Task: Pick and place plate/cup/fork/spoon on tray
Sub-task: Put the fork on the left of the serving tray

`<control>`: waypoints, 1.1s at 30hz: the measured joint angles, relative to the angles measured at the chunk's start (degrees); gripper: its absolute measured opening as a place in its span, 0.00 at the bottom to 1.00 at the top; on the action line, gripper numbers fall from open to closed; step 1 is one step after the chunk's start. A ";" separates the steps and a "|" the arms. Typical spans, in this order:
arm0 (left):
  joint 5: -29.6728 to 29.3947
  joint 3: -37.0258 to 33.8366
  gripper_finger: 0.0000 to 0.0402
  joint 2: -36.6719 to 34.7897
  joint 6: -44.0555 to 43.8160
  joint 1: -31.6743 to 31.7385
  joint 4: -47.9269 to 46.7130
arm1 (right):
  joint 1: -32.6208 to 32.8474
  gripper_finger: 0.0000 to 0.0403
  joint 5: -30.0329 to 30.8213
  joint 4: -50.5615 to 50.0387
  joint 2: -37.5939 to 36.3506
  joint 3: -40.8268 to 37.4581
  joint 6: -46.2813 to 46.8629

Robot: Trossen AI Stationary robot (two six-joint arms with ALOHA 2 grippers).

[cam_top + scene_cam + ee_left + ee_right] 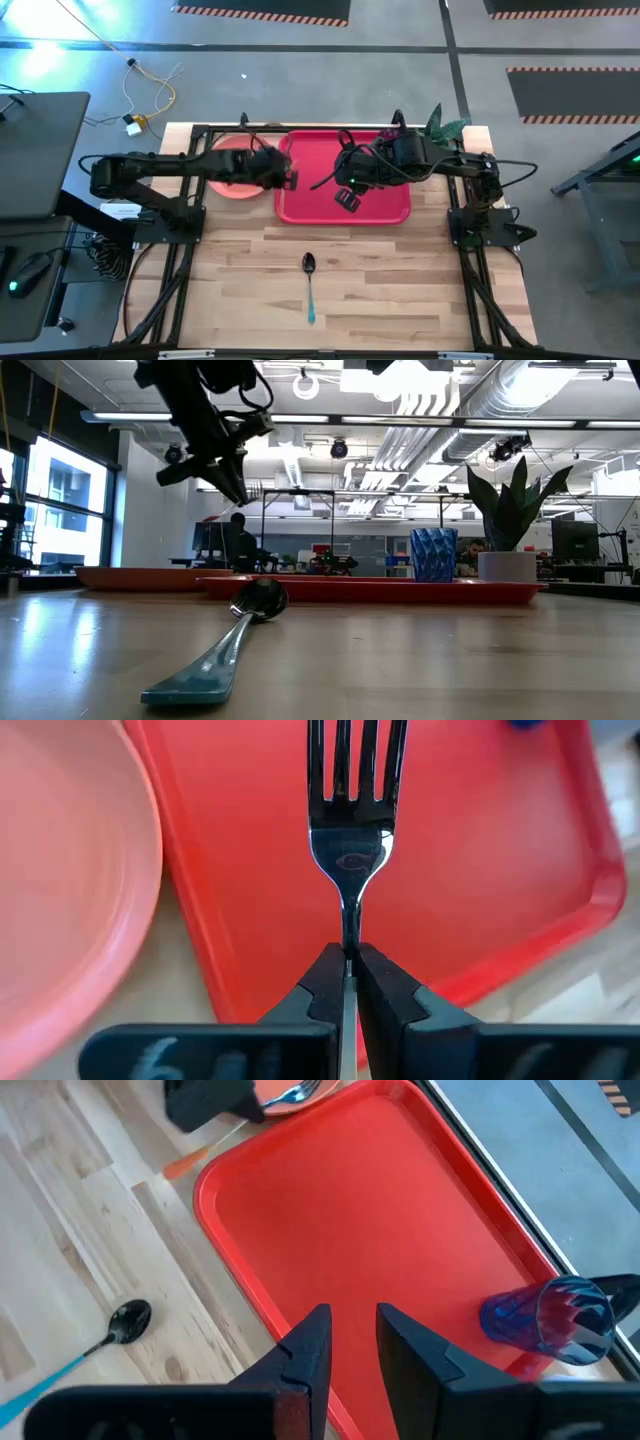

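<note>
The robot's left gripper needs to put the fork, now held above the tray's rim, down just inside the red tray's rim [292, 186] [236, 900] beside the salmon-pink plate.
My left gripper [349, 982] is shut on the fork [352, 810] above the left rim of the red tray [385, 205], next to the salmon-pink plate [225, 185] on the table. The fork's tines point out over the tray [480, 850]. Its orange handle [190, 1162] sticks out behind the fingers. My right gripper [352, 1342] is open and empty above the tray's middle [380, 1210]. The blue cup [548, 1320] stands on the tray's far right part. The spoon [309, 285], with a teal handle, lies flat on the table near the front edge. My left gripper pinches the fork's thin metal neck [349, 932], just behind the tines, between its two fingertips. The fork lies along the fingers, tines ahead. It is lifted clear, over the tray's left rim.
A white pot with a green plant [445, 125] stands at the far right corner behind the tray. The spoon [230, 640] lies in the open wood area at the front. People and desks show in the room beyond the table.
</note>
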 joint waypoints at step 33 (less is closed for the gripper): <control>12.69 0.07 0.02 10.10 8.46 14.83 14.85 | -2.21 0.18 1.73 -0.02 0.00 0.00 8.55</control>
